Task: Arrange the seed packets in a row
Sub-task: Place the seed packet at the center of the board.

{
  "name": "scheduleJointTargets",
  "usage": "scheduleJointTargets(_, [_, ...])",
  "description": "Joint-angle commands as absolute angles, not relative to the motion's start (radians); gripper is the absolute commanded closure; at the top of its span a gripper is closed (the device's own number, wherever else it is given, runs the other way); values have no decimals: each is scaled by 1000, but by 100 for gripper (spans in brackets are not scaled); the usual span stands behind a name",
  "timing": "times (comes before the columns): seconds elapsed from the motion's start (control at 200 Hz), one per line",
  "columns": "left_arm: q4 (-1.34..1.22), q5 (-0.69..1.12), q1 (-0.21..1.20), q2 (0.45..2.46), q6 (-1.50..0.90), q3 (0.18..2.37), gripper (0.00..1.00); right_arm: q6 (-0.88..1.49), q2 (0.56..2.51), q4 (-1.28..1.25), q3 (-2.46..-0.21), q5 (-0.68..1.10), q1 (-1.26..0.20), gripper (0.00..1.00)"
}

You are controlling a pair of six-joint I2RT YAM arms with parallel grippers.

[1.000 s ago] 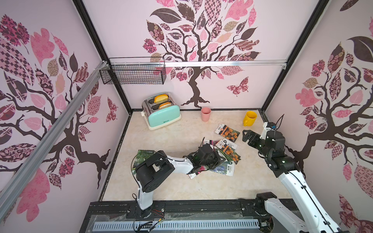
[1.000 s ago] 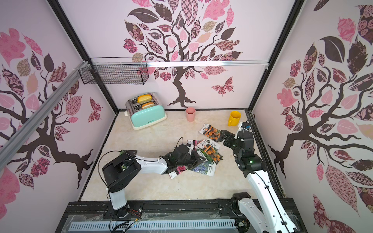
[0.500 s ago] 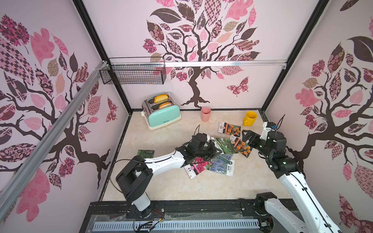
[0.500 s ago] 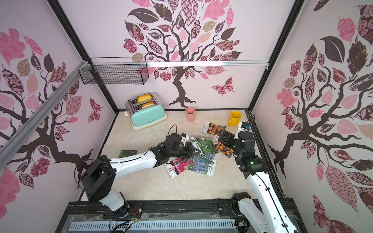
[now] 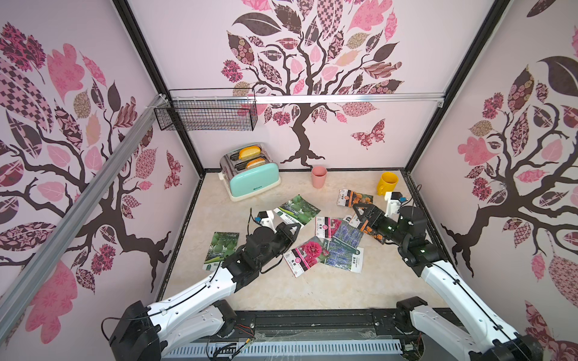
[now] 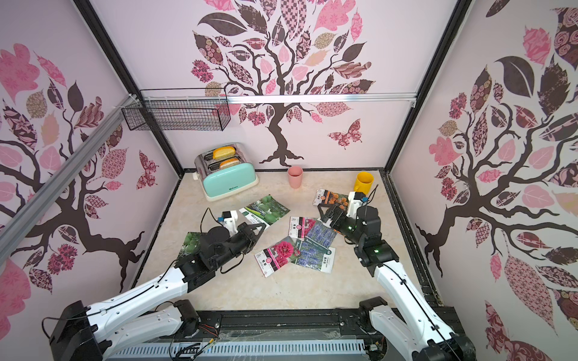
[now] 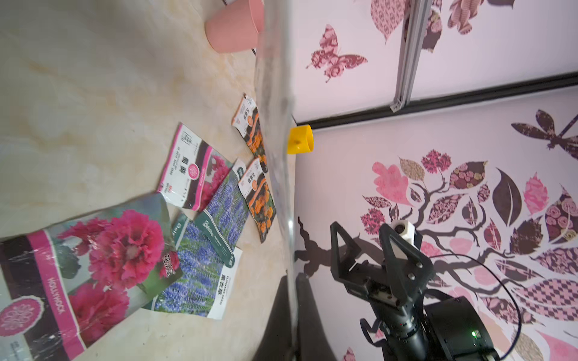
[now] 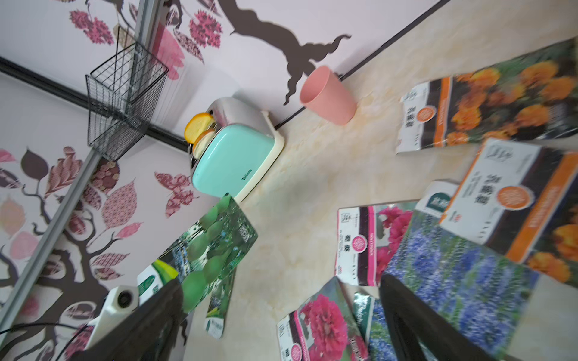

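I will next close my right gripper on the near long edge (image 5: 307, 220) (image 8: 214, 283) of the green gourd seed packet that my left gripper holds up.
My left gripper (image 5: 292, 229) is shut on the near edge of a green gourd seed packet (image 5: 295, 209), holding it above the table; in the left wrist view that packet (image 7: 275, 125) shows edge-on as a blurred strip. A second gourd packet (image 5: 222, 250) lies flat at the left. Two pink flower packets (image 5: 308, 254) (image 5: 327, 225) and two lavender packets (image 5: 345, 258) (image 5: 347, 233) overlap in the middle. One marigold packet (image 5: 355, 197) lies at the back. My right gripper (image 5: 362, 217) hangs open over another marigold packet (image 8: 513, 212), with nothing between its fingers.
A mint toaster (image 5: 251, 178) with bread slices stands at the back left. A pink cup (image 5: 319, 176) and a yellow mug (image 5: 387, 183) stand by the back wall. A wire basket (image 5: 206, 109) hangs on the wall rail.
My left arm has lifted the gourd packet out of the pile and carried it to the left. The right gripper has stayed open and moved a short way to the left.
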State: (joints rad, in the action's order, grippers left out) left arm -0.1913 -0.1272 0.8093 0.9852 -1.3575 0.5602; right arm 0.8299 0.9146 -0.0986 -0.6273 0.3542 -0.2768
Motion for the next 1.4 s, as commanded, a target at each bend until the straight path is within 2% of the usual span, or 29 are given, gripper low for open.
scheduleJointTargets(0.0, [-340,-247,800,978,-1388,532,100,1009,952,-335,-608,464,-339,2])
scheduleJointTargets(0.065, [-380,-247,798,992,-1399,525,100,1048,985,-380,-602,482,-363,5])
scheduleJointTargets(0.185, [-422,-238,792,1025,-1412,528,100,1119,1044,-484,-581,534,-384,16])
scheduleJointTargets(0.33, [-467,-210,790,1070,-1445,525,100,1147,1116,-562,-589,550,-422,25])
scheduleJointTargets(0.89, [-518,-88,790,1127,-1465,522,100,1217,1434,-758,-735,577,-513,34])
scheduleJointTargets(0.995, [-534,-74,791,1142,-1468,523,100,1237,1486,-792,-760,571,-531,39])
scheduleJointTargets(1.115, [-546,-62,792,1157,-1474,519,100,1271,1532,-850,-778,562,-540,59])
scheduleJointTargets(1.265, [-562,-48,792,1168,-1475,518,100,1254,1564,-846,-807,546,-545,100])
scheduleJointTargets(1.396, [-459,-22,788,1129,-1441,531,100,1147,1536,-733,-807,505,-545,100])
